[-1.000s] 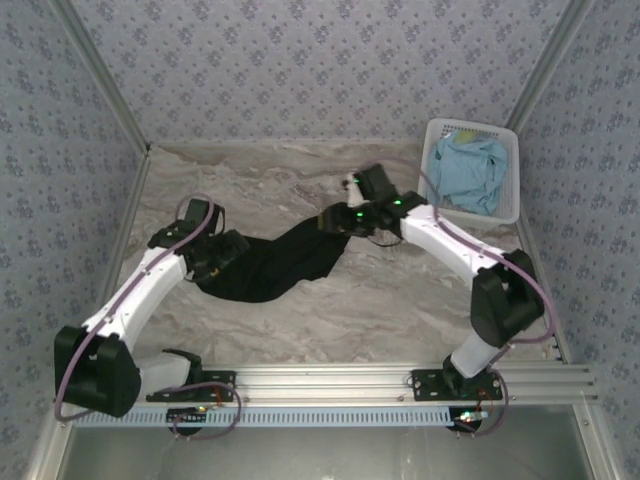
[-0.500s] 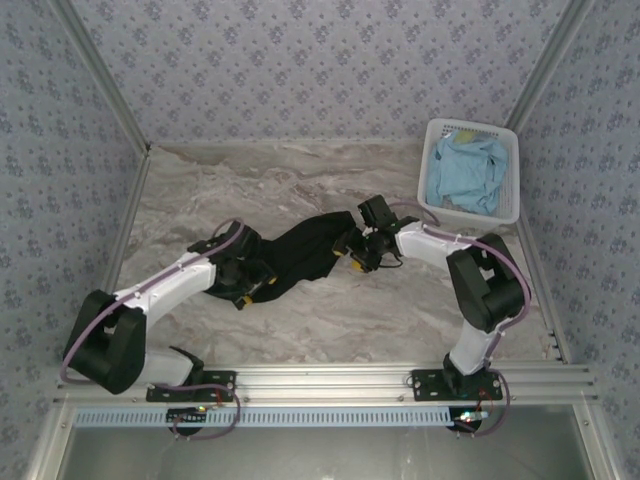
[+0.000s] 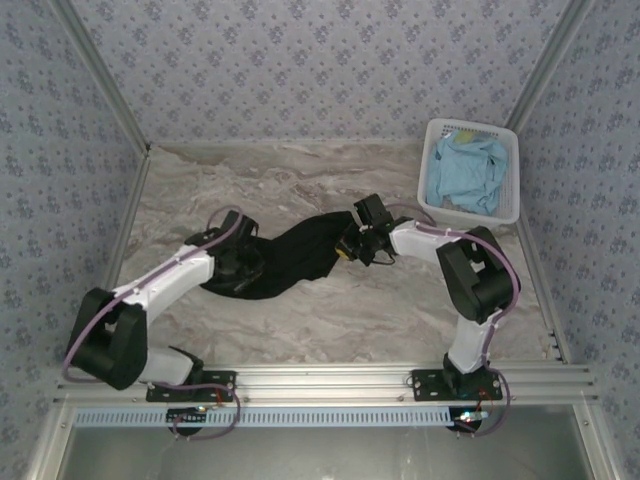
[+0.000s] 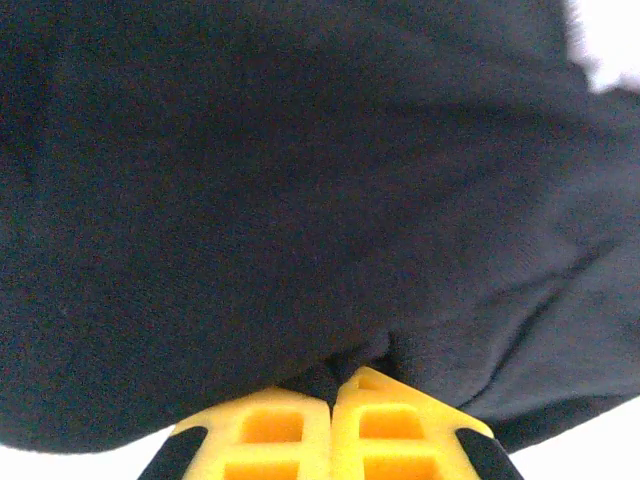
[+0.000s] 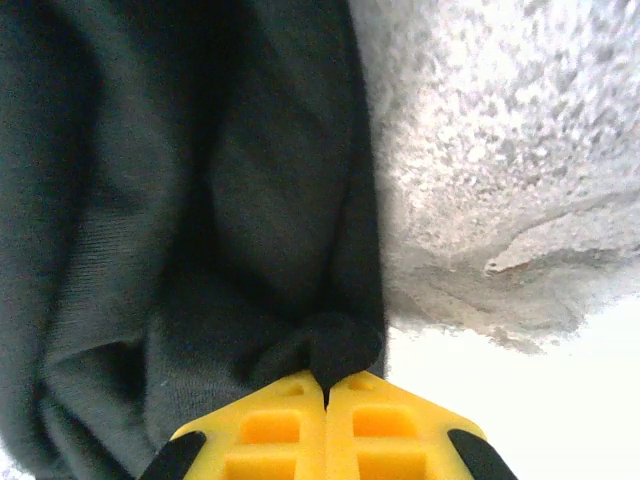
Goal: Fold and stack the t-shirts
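My left gripper should release the black t-shirt's corner on the bare tabletop (image 3: 241, 310) just in front of the bunched cloth.
The black t-shirt (image 3: 290, 258) lies bunched in a dark band across the middle of the table. My left gripper (image 3: 247, 268) sits at its left end, and its yellow jaws (image 4: 335, 385) are shut on a pinch of black cloth (image 4: 300, 200). At the shirt's right end my right gripper (image 3: 350, 246) has its yellow jaws (image 5: 327, 385) shut on a fold of the black fabric (image 5: 200, 220). The light blue t-shirt (image 3: 466, 174) lies crumpled in the white basket (image 3: 430, 135) at the back right. No rose print shows.
The marble-patterned tabletop (image 3: 300, 180) is bare behind the shirt and bare in front of it (image 3: 340, 320). Patterned walls (image 3: 100, 150) close in the left, back and right. The arms' bases sit on the aluminium rail (image 3: 330, 380) at the near edge.
Both grippers have closed on the black t-shirt's ends. The left arm swung right and forward onto the shirt, and the right gripper dropped from above the table down to the cloth.
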`<action>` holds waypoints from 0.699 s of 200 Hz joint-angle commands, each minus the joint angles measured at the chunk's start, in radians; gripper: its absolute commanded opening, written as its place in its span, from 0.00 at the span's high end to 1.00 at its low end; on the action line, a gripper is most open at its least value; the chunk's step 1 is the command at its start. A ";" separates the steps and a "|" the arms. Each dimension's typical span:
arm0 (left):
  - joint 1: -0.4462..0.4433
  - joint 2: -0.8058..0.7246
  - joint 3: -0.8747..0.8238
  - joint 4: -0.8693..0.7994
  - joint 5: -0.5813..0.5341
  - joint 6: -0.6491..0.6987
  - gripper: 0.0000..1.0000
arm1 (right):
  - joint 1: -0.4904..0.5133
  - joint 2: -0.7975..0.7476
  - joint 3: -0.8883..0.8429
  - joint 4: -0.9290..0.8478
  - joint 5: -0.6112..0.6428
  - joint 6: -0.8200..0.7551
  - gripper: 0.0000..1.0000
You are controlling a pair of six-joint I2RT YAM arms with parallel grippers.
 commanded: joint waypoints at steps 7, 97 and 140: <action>0.073 -0.110 0.141 -0.048 -0.038 0.077 1.00 | -0.004 -0.128 0.174 -0.126 0.142 -0.148 1.00; 0.279 0.048 0.854 -0.046 0.061 0.323 1.00 | -0.089 -0.085 0.927 -0.314 0.167 -0.476 1.00; 0.324 0.180 1.217 -0.032 0.040 0.413 1.00 | -0.157 0.016 1.223 -0.286 0.076 -0.513 1.00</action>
